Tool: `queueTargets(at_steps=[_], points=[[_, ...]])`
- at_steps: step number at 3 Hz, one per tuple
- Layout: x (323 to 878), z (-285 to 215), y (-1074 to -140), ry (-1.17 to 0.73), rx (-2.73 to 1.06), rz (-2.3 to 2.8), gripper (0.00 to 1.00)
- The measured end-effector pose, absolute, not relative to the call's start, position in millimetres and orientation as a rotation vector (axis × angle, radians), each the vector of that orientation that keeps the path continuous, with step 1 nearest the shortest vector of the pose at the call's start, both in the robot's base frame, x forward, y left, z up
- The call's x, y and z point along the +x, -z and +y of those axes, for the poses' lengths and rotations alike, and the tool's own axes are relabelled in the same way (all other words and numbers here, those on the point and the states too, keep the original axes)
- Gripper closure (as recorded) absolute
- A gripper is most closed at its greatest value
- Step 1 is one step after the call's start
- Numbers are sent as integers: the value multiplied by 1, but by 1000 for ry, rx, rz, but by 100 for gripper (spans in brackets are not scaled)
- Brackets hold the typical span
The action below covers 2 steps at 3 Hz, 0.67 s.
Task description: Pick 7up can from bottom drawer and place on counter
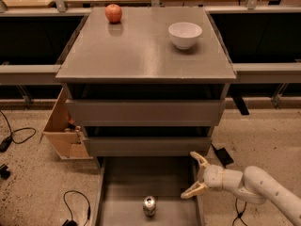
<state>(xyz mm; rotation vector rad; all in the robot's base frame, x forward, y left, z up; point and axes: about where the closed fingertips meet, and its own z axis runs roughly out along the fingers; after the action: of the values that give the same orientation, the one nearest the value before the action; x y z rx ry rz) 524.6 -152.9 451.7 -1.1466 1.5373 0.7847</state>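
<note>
The robot's gripper needs to next go to the 7up can's body [149,208] and close there, while the can stands upright in the open bottom drawer.
The 7up can [149,205], a small silver can, stands upright on the floor of the open bottom drawer [122,187] at the bottom of the camera view. My gripper [194,175] is open and empty. It hovers over the drawer's right side, to the right of the can and a little above it, with its fingers pointing left. The arm comes in from the lower right. The grey counter [136,51] tops the drawer cabinet.
A red apple [113,13] and a white bowl [185,34] sit on the counter. A light wooden box-like drawer [63,128] stands open left of the cabinet. Cables [19,135] lie on the floor at the left.
</note>
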Motion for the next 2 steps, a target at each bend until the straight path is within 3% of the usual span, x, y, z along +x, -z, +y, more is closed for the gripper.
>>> queueTargets(at_steps=[2], points=[[522,-124,-399,-862,-1195,1529,0]])
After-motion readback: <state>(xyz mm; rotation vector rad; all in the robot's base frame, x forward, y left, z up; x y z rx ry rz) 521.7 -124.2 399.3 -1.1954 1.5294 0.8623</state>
